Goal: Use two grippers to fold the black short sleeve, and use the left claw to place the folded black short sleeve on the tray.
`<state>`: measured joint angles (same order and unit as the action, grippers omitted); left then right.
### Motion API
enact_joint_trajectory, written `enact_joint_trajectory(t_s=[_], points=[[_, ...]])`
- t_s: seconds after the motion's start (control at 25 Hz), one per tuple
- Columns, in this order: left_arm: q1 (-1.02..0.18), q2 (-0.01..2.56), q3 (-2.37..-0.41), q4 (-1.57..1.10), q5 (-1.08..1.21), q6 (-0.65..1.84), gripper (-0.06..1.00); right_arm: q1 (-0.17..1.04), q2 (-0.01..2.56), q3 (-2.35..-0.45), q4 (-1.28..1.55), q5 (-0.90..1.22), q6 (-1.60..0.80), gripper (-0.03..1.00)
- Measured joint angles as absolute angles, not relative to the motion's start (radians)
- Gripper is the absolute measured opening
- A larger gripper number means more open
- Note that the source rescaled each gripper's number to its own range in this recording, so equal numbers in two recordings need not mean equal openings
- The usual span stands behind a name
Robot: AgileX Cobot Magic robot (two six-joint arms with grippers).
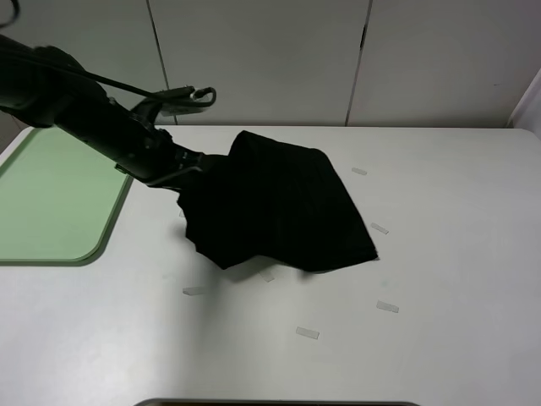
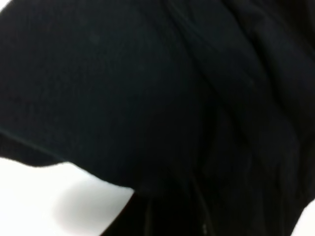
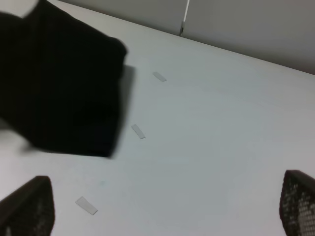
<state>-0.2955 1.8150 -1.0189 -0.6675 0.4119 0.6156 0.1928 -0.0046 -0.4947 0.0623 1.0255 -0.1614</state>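
I will use my left gripper to lay the black short sleeve down straighter and take its upper part (image 1: pixel 279 156), as it hangs crooked from one side with its far corner trailing.
The black short sleeve (image 1: pixel 279 207) is a folded bundle at the middle of the white table. Its left side is lifted off the surface and casts a shadow, while its right edge rests on the table. My left gripper (image 1: pixel 207 165) reaches in from the left and is shut on the shirt's upper left part. Black cloth (image 2: pixel 147 98) fills the left wrist view and hides the fingers. The green tray (image 1: pixel 51 203) lies flat at the table's left edge, beside the left arm. My right gripper (image 3: pixel 162 206) is open and empty, off to the shirt's right (image 3: pixel 64 83); it is outside the high view.
Small pieces of clear tape (image 1: pixel 307 332) lie scattered on the table in front of and to the right of the shirt, one (image 3: pixel 138 131) near its right edge. A grey panelled wall (image 1: pixel 338 59) stands behind the table.
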Motion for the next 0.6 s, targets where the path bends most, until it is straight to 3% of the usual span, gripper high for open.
enact_joint_trajectory(t_s=[0.32, 0.6], points=[[-0.149, 1.681, -1.019, -0.190, 0.729, 0.583, 0.10, 0.193, -0.005, -0.495, 0.062, 1.025, -0.161, 1.00], [-0.145, 1.649, -1.019, -0.358, 0.731, 0.584, 0.10, 0.193, -0.005, -0.495, 0.062, 1.025, -0.161, 1.00]])
